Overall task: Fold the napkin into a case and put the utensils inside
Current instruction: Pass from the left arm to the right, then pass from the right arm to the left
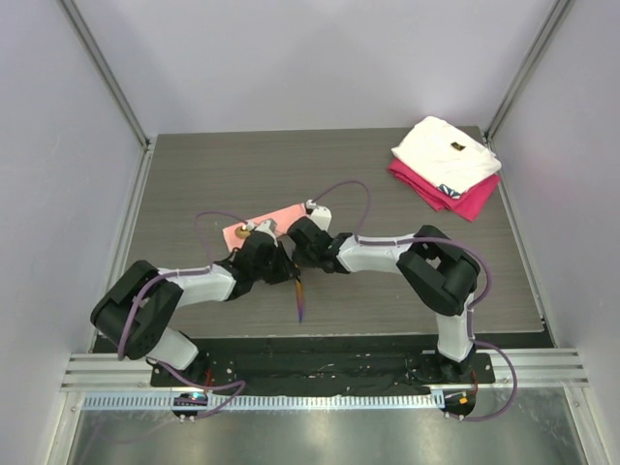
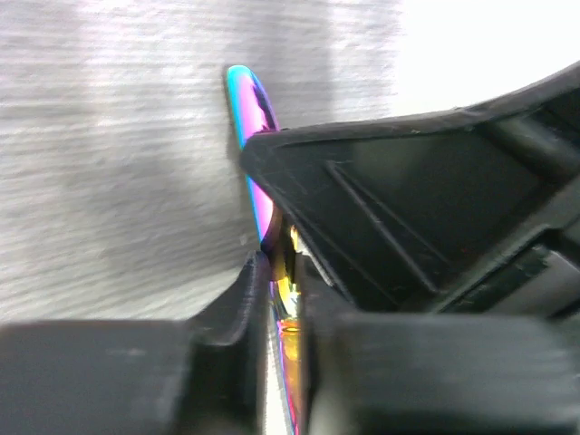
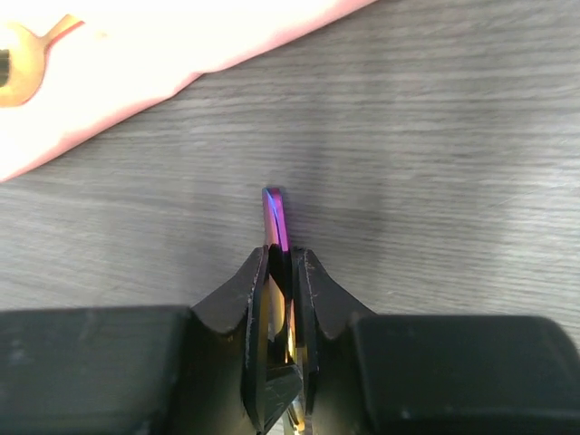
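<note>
The utensil's far end is crowded by both my grippers, so my left gripper should open and take the utensil's free near end (image 1: 300, 313) while my right gripper lifts it.
The salmon-pink napkin (image 1: 276, 218) lies folded on the table and also shows at the top left of the right wrist view (image 3: 163, 54). A gold spoon bowl (image 1: 243, 232) rests on its left end, seen again in the right wrist view (image 3: 20, 62). My left gripper (image 2: 283, 299) and right gripper (image 3: 283, 272) meet just in front of the napkin. Both are shut on the same slim iridescent purple utensil (image 2: 252, 118), whose tip pokes past the right fingers (image 3: 275, 217). In the top view its end (image 1: 300, 300) sticks out toward the near edge. The only other utensil in view is the gold spoon.
A folded white cloth (image 1: 446, 153) lies on a folded magenta cloth (image 1: 455, 199) at the back right corner. Grey walls with metal posts close in the wooden tabletop (image 1: 194, 174) on three sides.
</note>
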